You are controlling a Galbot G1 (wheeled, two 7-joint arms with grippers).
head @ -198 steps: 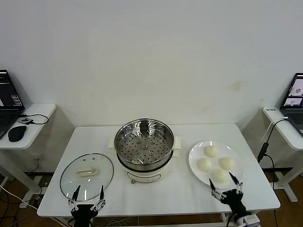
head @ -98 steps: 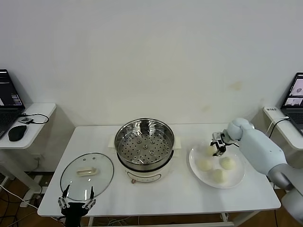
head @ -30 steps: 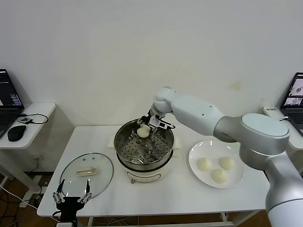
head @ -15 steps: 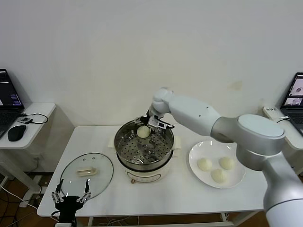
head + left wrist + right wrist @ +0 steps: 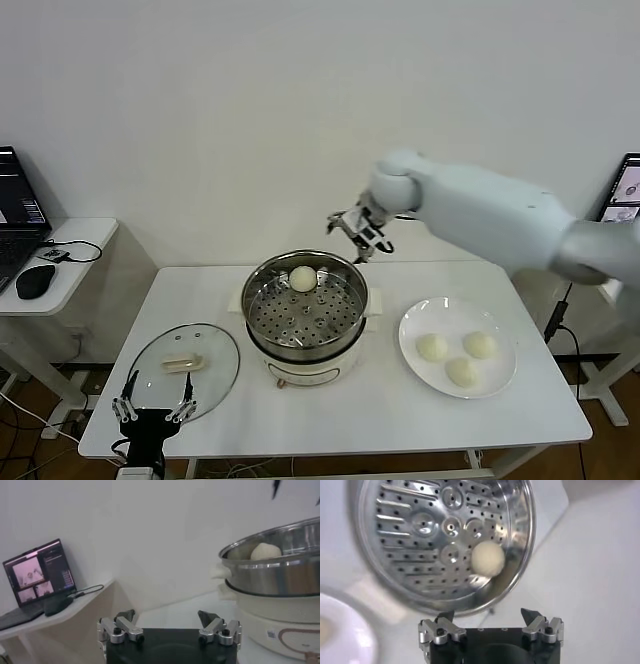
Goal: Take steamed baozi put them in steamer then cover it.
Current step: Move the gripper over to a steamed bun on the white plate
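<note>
The robot's right gripper needs to next move to the white plate and close around the sides of the baozi (image 5: 432,347) (image 5: 324,631) nearest the steamer.
One cream-white baozi (image 5: 302,278) lies on the perforated tray at the far side of the shiny steamer (image 5: 306,308). It also shows in the right wrist view (image 5: 487,559) and in the left wrist view (image 5: 265,551). Three more baozi (image 5: 432,347) lie on the white plate (image 5: 500,372) at the right. My right gripper (image 5: 361,232) is open and empty, raised above the steamer's far right rim. My left gripper (image 5: 152,411) is open and empty at the table's front edge, just in front of the glass lid (image 5: 184,364).
The glass lid with a cream handle lies flat at the table's front left. A side desk with a laptop and mouse (image 5: 36,281) stands at the left; another laptop (image 5: 626,200) stands at the right. A white wall is close behind the table.
My right gripper has let go of the baozi, which now lies in the steamer, and has risen up and to the right. The left arm has stayed at the front edge.
</note>
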